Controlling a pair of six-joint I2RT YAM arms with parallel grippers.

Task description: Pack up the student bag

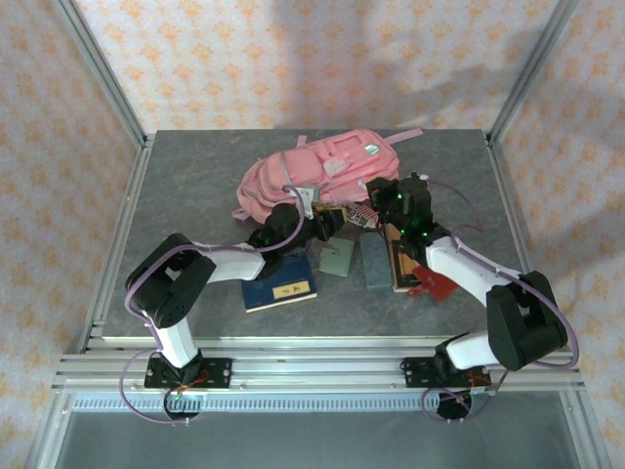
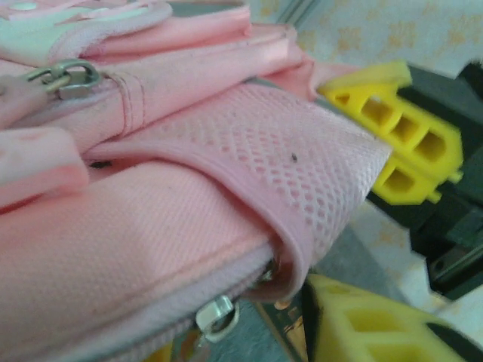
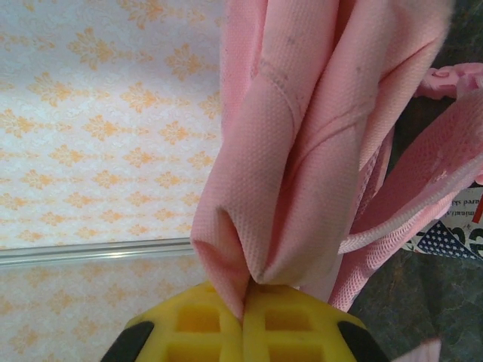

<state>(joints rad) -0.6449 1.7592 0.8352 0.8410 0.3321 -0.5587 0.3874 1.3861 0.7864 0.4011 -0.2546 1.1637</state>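
Observation:
The robot's right gripper will release the fold of pink fabric just behind the patterned item (image 1: 358,186) at the edge of the bag.
The student bag (image 1: 317,171), a large pink backpack, lies at the middle back of the table. My right gripper (image 1: 383,195) is at the bag's right end, and in the right wrist view its yellow fingers (image 3: 243,320) are shut on a fold of the pink fabric (image 3: 302,151), which they hold up. My left gripper (image 1: 308,210) is at the bag's near edge. In the left wrist view its yellow fingertips (image 2: 362,324) stand apart at the bottom, the left one mostly hidden by the bag, with a metal zipper pull (image 2: 219,317) between them. A second zipper pull (image 2: 64,78) lies higher up.
A blue notebook (image 1: 280,288), a green card (image 1: 337,259), a grey book (image 1: 374,262), a brown book (image 1: 400,262) and a red item (image 1: 435,283) lie in front of the bag. A patterned item (image 3: 445,241) sits under the bag's edge. Frame posts line the table.

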